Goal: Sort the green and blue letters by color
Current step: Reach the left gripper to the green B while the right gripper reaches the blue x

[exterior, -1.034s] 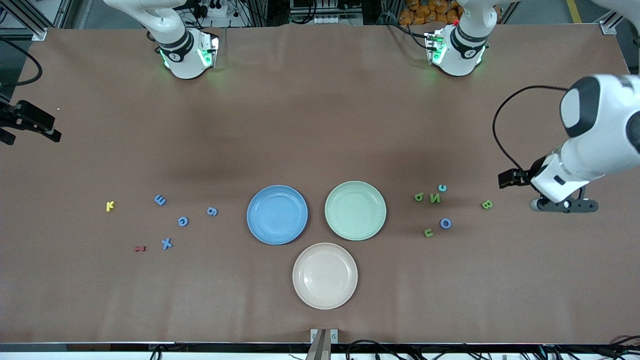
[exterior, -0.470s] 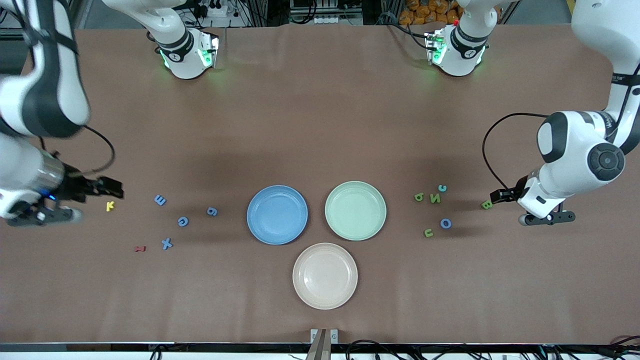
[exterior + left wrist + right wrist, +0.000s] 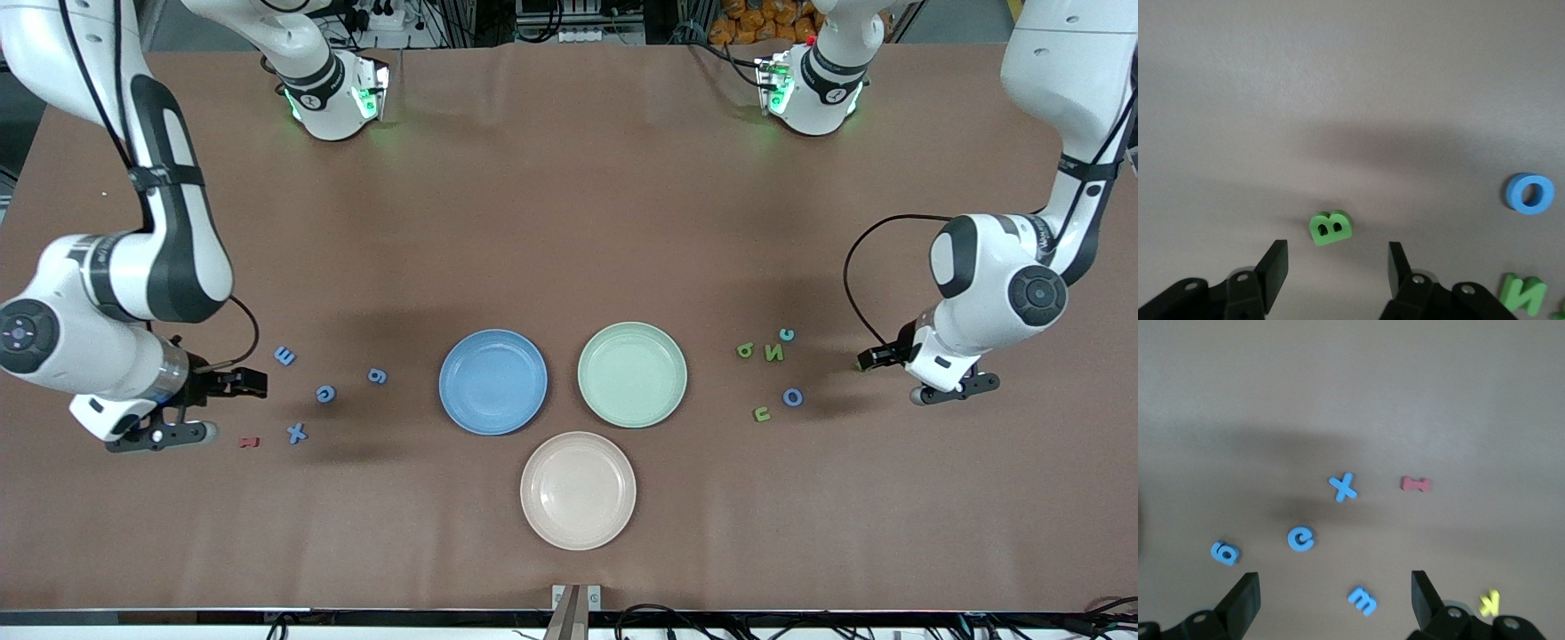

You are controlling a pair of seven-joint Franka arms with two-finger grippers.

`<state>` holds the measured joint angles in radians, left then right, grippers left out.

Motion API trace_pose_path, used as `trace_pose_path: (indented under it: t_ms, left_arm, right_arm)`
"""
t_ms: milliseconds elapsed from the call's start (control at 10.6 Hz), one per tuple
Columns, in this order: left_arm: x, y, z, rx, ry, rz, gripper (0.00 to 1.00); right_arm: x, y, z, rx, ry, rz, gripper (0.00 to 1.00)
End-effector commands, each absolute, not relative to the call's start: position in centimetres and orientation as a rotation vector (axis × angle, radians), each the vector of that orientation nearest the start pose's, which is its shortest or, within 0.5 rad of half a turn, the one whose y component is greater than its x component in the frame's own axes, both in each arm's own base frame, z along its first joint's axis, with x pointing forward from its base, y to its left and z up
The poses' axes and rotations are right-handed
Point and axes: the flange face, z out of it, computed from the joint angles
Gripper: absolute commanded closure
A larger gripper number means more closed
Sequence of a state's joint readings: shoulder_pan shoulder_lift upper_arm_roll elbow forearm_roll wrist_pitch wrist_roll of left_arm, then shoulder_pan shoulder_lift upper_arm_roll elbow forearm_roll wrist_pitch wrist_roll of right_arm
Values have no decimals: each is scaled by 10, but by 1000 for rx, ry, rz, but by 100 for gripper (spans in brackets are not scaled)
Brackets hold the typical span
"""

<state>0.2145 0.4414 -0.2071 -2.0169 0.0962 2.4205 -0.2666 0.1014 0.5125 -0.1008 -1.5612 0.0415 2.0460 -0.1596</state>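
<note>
The blue X lies beside the dark red letter, and my right gripper should next close across the arms of the blue X (image 3: pixel 296 433) (image 3: pixel 1343 487).
Blue letters E (image 3: pixel 284 356), G (image 3: pixel 325 394), g (image 3: pixel 377 376) and X (image 3: pixel 297 433) lie toward the right arm's end. My right gripper (image 3: pixel 160 436) hangs open over the table beside them. In the right wrist view the E (image 3: pixel 1363 601) lies between its open fingers, well below them. Green P (image 3: pixel 745 350), N (image 3: pixel 775 353) and U (image 3: pixel 762 413) lie with a blue O (image 3: pixel 792 397) toward the left arm's end. My left gripper (image 3: pixel 1336 260) is open just above the green B (image 3: pixel 1331 227), which the hand hides in the front view.
A blue plate (image 3: pixel 492 382) and a green plate (image 3: pixel 632 374) sit side by side mid-table, with a beige plate (image 3: pixel 578 490) nearer the camera. A dark red letter (image 3: pixel 250 441) lies beside the X. A yellow K (image 3: pixel 1489 603) shows only in the right wrist view.
The right arm swung in from the table's end and now covers the yellow K. The left hand moved toward the green B and now hides it in the front view.
</note>
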Motion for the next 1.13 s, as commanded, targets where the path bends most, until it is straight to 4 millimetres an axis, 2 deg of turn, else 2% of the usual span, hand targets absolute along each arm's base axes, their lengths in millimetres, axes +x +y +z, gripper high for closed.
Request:
trace_pose_path:
  t_ms: [0,94,188,470,564,752,1034]
  left_arm:
    - [595,5,219,-3130,-425,12,35]
    - [595,4,213,-3127,-435,13,35]
    - [596,3,209,-3118,-397,-8,35]
    - [596,5,199,-3105,-356,-14,35]
    - [594,3,198,-3096,-350,-10,35]
    - [593,5,192,-3078,-313,-5,35]
    - [593,7,185,-3066,-319,3,36]
  right_arm:
    - [705,41,269,-3123,-409,14,0]
    - [709,46,253,-3125,-425,-36,0]
    - [710,47,248,-3126,-431,-49,0]
    - [713,26,220,-3127,-466,-42,0]
    - [712,25,209,-3123,-476,-23,0]
    - [715,21,198,-3097,-551,-14,0]
    - [714,10,188,-3042,-532,-15,0]
